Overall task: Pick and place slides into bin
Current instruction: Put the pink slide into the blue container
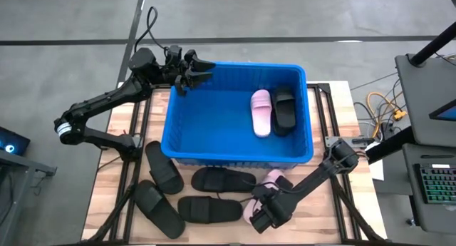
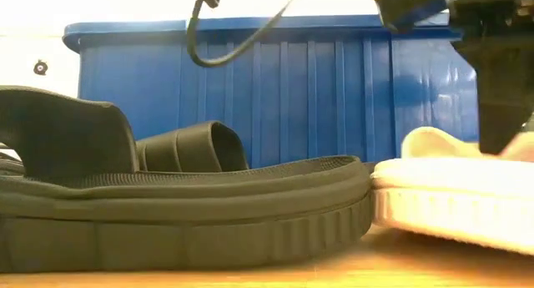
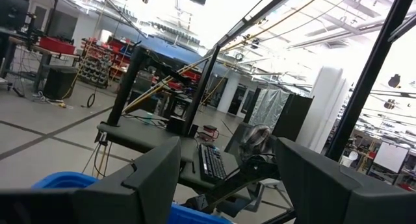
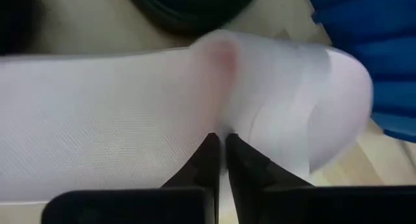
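The robot's right fingers pinch only the edge of the pink slide's strap, so they should open and take the strap's side (image 4: 255, 125) deeper before the robot lifts the slide.
The blue bin (image 1: 239, 150) stands mid-table and holds one pale pink slide (image 1: 261, 112) and one black slide (image 1: 285, 109). Several black slides lie on the table near the bin's front, among them one (image 1: 222, 179) by the wall and one (image 1: 208, 209) nearer the front edge; the closest fills the low view (image 2: 183, 204). A second pink slide (image 1: 274, 180) lies at the front right. My right gripper (image 1: 260, 216) is down at its near end, fingers almost together. My left gripper (image 1: 196, 71) hovers open over the bin's far-left corner, empty. My right gripper has its two fingertips (image 4: 211, 149) closed on the pink slide beside the place where the strap (image 4: 292, 87) meets the footbed (image 4: 224, 123); only a thin sliver of pink shows between them. The fingers come slanting down from the near side. The slide's sole rests on the table (image 2: 450, 196).
The bin's front wall (image 2: 275, 88) rises right behind the slides on the table. Black slides (image 1: 164, 167) (image 1: 158, 207) lie at the front left. Cables and a keyboard sit beyond the table's right edge (image 1: 427, 182).
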Available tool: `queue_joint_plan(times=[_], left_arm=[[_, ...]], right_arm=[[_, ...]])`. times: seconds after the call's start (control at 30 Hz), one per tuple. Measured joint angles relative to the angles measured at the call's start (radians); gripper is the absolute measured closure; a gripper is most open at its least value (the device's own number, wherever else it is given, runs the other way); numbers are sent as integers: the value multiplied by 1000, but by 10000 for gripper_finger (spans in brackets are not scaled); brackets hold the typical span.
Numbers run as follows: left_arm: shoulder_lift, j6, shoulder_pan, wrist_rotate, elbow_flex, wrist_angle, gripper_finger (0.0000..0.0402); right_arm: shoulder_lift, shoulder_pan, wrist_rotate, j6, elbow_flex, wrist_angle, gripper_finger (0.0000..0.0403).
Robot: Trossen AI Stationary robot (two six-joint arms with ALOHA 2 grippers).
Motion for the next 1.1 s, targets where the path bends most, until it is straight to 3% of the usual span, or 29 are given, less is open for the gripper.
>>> queue_joint_plan(times=[0.43,0.9,1.1], left_arm=[[0,0,0,0,0,0,164],[0,0,0,0,-1,0,164],[0,0,0,0,-1,0,164]], right_arm=[[0,-5,62,-26,96,-23,383],[3,-7,70,-75,98,-16,218],[52,-7,87,-194,98,-21,196]])
